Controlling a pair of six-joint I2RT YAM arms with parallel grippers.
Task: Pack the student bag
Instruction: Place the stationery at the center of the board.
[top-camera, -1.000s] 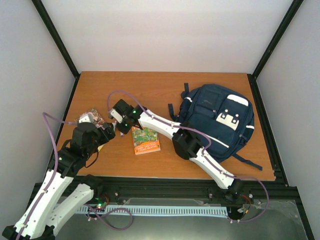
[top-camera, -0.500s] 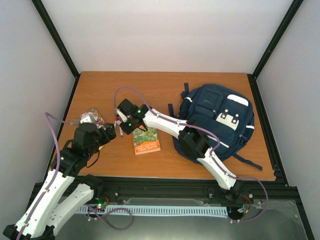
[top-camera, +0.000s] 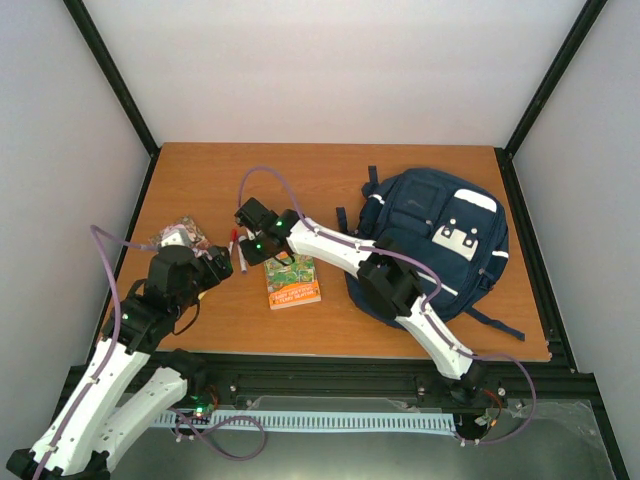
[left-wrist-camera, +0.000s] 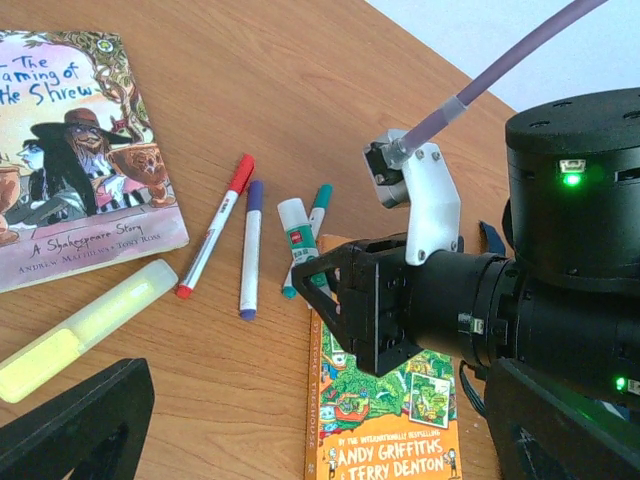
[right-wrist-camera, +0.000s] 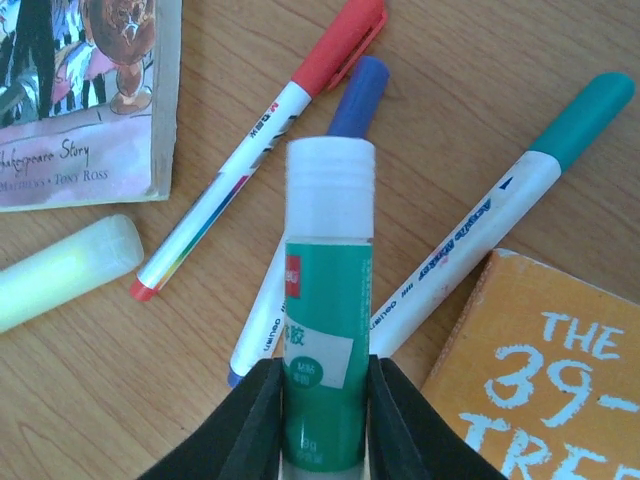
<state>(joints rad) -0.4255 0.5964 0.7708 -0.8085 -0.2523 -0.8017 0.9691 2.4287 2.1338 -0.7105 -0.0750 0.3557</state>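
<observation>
The robot's left gripper will next move to the orange book's spine (top-camera: 267, 278) (left-wrist-camera: 315, 372), on the side facing the yellow highlighter, and close there around the spine's middle.
The student bag (top-camera: 430, 240), a navy backpack with white patches, lies at the right of the table. My right gripper (right-wrist-camera: 325, 430) reaches left and is shut on a green-and-white glue stick (right-wrist-camera: 328, 300), which is held above the pens and also shows in the left wrist view (left-wrist-camera: 297, 228). In the top view the right gripper (top-camera: 240, 240) is beside the orange book (top-camera: 292, 281). My left gripper (left-wrist-camera: 310, 440) is open and empty, high above the table near the pens, and it also shows in the top view (top-camera: 222, 265).
A red pen (right-wrist-camera: 270, 110), a blue pen (right-wrist-camera: 355, 90) and a teal pen (right-wrist-camera: 510, 190) lie below the glue stick. A yellow highlighter (left-wrist-camera: 85, 325) and a Shakespeare story book (left-wrist-camera: 70, 150) lie to the left. The orange book (left-wrist-camera: 390, 420) lies under the right wrist.
My right gripper has moved a little right. The left arm has barely moved.
</observation>
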